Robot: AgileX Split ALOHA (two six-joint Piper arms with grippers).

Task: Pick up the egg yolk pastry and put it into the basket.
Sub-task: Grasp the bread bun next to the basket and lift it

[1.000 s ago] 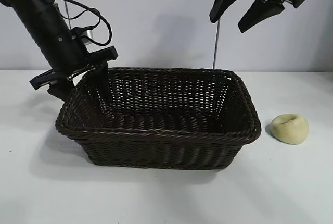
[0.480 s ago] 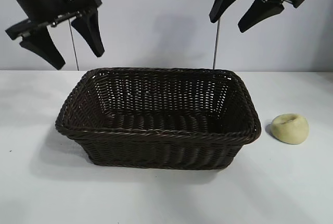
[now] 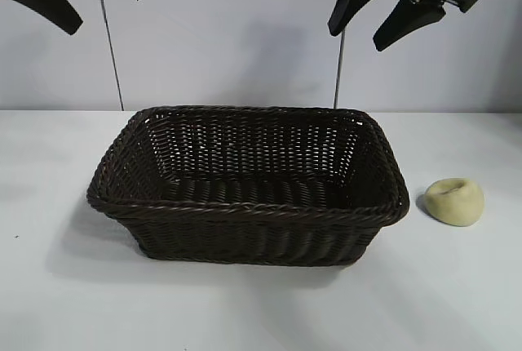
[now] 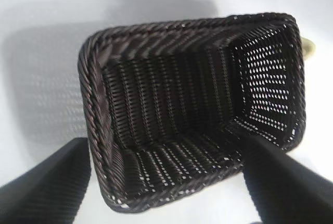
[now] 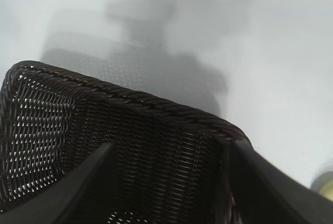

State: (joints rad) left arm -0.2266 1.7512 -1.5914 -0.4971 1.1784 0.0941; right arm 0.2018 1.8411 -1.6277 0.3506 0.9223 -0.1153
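Note:
I should close my right gripper on the middle of the egg yolk pastry (image 3: 454, 202), one finger between pastry and basket.
The egg yolk pastry (image 3: 454, 201), a small pale yellow lump with a dimple, lies on the white table just right of the basket (image 3: 245, 211). The basket is dark brown wicker and holds nothing. My left gripper (image 3: 106, 10) is open and empty, high above the basket's left rear corner, partly cut by the frame's top. My right gripper (image 3: 359, 38) is open and empty, high above the basket's right rear corner. The left wrist view looks down into the basket (image 4: 91, 109) and shows a sliver of pastry (image 4: 308, 49) past its far rim. The right wrist view shows the basket rim (image 5: 156, 107) and the pastry's edge (image 5: 325, 186).
The white table (image 3: 261, 310) stretches in front of the basket and on both sides of it. A pale wall with two thin vertical rods (image 3: 109, 49) stands behind it.
My left gripper has risen from beside the basket's left rear corner, up and to the left. The right arm, basket and pastry have not moved.

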